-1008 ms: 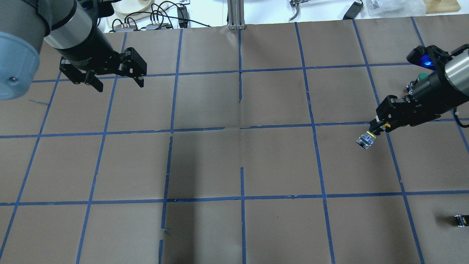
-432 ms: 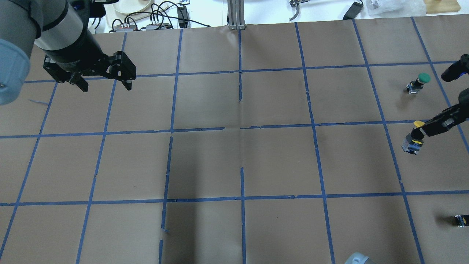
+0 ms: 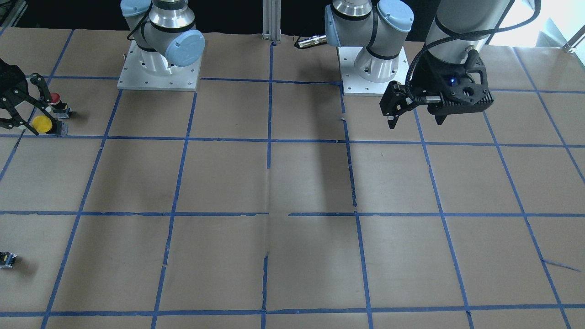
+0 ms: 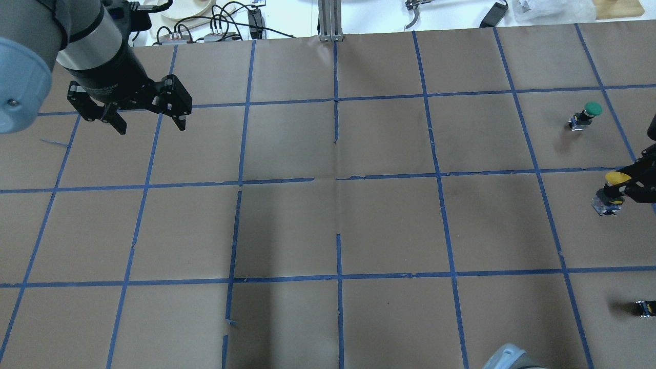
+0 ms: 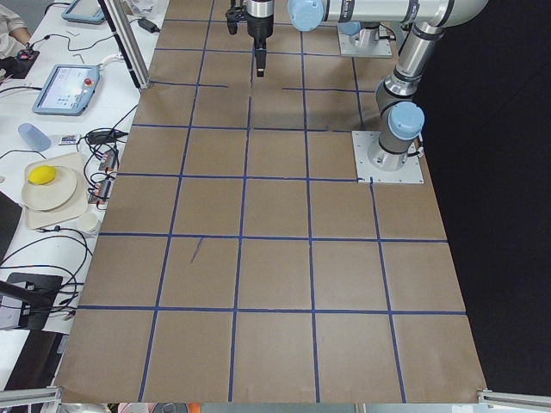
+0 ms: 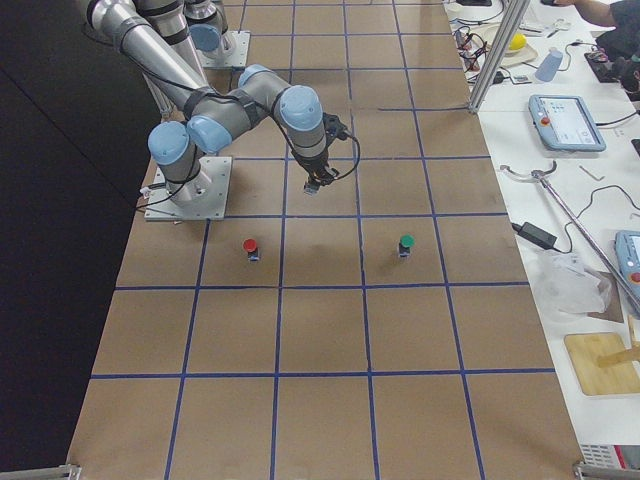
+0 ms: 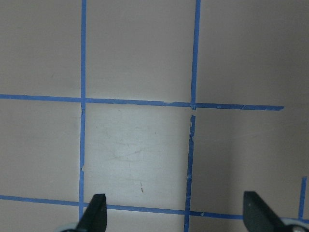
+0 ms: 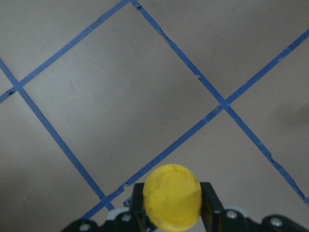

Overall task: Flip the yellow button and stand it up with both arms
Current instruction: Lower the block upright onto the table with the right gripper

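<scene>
The yellow button will go down on the bare paper [image 3: 43,178] between the red-capped button and the small black block, set there by my right gripper.
The yellow button [image 4: 616,178] is near the right edge of the top view, cap up and a little tilted, its grey body [image 4: 603,205] held well above the paper. I cannot tell if it touches. My right gripper [image 4: 626,190] is shut on it. In the right wrist view the yellow cap [image 8: 172,201] sits between the two fingers [image 8: 210,203]. The front view shows the cap [image 3: 42,124] at the right gripper [image 3: 32,119]. My left gripper [image 4: 150,126] hangs open and empty over the far left of the table, also seen in the front view [image 3: 415,121] and left wrist view [image 7: 176,215].
A green-capped button [image 4: 587,115] stands behind the right gripper. A red-capped button [image 3: 56,101] stands well in front of the yellow one. The red-capped button stands at the near right. Blue tape lines grid the brown paper [image 4: 338,225].
My right gripper has carried the yellow button to the right, toward the picture's edge, and turned it so the cap is on top. My left gripper has shifted a little left.
</scene>
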Controlling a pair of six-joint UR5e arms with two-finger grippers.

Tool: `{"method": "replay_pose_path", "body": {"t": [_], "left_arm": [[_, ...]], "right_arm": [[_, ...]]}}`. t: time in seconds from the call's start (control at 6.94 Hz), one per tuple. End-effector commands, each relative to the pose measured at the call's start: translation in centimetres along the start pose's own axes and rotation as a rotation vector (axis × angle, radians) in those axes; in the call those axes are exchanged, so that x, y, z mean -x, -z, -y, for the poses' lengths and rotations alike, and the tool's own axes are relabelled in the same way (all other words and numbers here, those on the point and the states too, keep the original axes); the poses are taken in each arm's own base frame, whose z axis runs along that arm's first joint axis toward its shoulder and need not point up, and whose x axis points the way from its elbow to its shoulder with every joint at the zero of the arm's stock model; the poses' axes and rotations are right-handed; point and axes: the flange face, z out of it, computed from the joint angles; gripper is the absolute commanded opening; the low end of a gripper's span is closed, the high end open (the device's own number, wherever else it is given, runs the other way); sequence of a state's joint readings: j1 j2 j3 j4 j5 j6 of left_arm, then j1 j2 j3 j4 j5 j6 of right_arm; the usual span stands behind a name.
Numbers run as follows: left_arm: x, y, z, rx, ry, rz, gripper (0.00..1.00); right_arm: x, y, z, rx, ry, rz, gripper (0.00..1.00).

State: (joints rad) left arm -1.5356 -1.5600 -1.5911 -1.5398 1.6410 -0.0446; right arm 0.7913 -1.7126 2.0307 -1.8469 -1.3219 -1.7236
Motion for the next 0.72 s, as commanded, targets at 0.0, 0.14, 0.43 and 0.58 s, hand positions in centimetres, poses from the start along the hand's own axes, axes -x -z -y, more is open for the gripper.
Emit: {"method": "replay_pose_path", "body": {"t": [0.0,0.14,0.43,0.58], "left_arm": [[-0.1,0.8,-0.2,-0.005,0.017,-0.044,1.0],[0.0,0.7,-0.1,-0.003,0.017,-0.033,1.0],[0.5,0.8,-0.4,0.013,0.025,-0.031,1.0],[0.7,0.8,-0.3,0.01,0.029,-0.031,1.0]], "right_arm": [[-2.2,-2.1,-5.1,-0.025,0.189,-0.012,0.29],[-3.6,-3.6,-7.4,-0.104,0.24,-0.016,0.29],[-5.4,-6.1,-10.3,-0.158,0.465,-0.029,0.3],[-5.8,-6.4,-11.9,-0.165,0.541,-0.034,0.3]]}}
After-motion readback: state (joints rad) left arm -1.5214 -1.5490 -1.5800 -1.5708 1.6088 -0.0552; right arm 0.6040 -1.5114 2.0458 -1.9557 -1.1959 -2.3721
